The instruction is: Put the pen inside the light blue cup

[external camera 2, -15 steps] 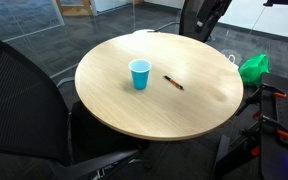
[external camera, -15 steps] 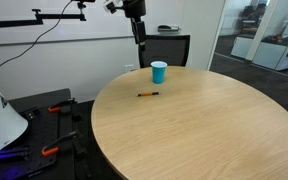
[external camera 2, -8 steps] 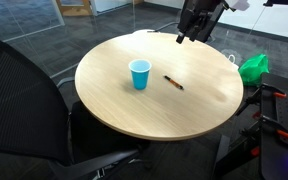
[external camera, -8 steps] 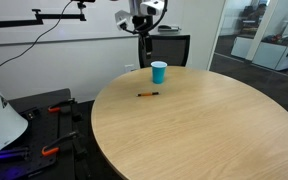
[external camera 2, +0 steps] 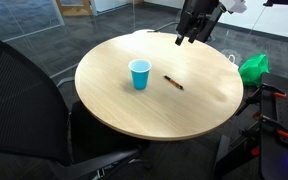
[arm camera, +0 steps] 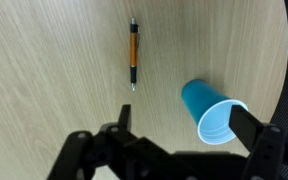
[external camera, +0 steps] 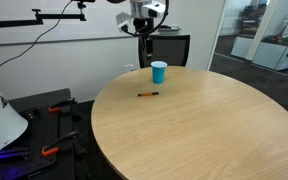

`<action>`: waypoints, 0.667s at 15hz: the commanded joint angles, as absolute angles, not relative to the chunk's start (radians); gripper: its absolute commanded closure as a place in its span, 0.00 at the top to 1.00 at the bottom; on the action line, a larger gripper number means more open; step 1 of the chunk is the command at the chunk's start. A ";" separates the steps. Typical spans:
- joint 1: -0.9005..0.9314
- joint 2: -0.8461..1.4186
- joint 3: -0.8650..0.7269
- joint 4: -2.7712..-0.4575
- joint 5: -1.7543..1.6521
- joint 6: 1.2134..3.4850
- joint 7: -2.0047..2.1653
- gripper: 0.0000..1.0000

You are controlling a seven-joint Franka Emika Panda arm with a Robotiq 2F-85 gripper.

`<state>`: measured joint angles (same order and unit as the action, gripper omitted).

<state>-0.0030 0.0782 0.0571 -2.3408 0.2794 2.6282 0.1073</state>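
Note:
My gripper moves down to the pen next and closes on the pen's orange body (external camera: 150, 94) (arm camera: 134, 58), just past the end of its clip.
The pen (arm camera: 134, 55), dark with an orange barrel, lies flat on the round wooden table (external camera: 204, 130). It also shows in both exterior views (external camera: 148, 94) (external camera 2: 173, 82). The light blue cup (arm camera: 212, 112) stands upright and empty beside it, and shows in both exterior views (external camera: 159, 72) (external camera 2: 139, 73). My gripper (arm camera: 179, 107) is open and empty. It hangs well above the table near its edge in both exterior views (external camera: 144, 52) (external camera 2: 183, 38), looking down on cup and pen. In the wrist view one finger (arm camera: 249, 125) overlaps the cup's rim.
A black office chair (external camera: 170, 48) stands behind the table's far edge. It stands close to the table. A green bag (external camera 2: 252, 68) and stands with clamps (external camera: 49, 150) are on the floor around it.
Over the last second the arm has swung in and come lower toward the table's edge, with the gripper now in view in both exterior views. Cup and pen have not moved.

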 commanded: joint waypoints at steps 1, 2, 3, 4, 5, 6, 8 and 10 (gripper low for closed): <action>0.003 0.103 0.050 -2.328 0.297 2.598 0.100 1.00; 0.003 0.122 0.050 -2.322 0.297 2.596 0.102 1.00; 0.002 0.149 0.048 -2.312 0.289 2.597 0.113 1.00; 0.000 0.172 0.050 -2.304 0.300 2.596 0.103 1.00; -0.002 0.199 0.049 -2.295 0.298 2.601 0.107 1.00; -0.003 0.229 0.048 -2.285 0.296 2.618 0.112 1.00; -0.010 0.284 0.051 -2.256 0.307 2.635 0.103 1.00; -0.017 0.332 0.054 -2.227 0.310 2.647 0.102 1.00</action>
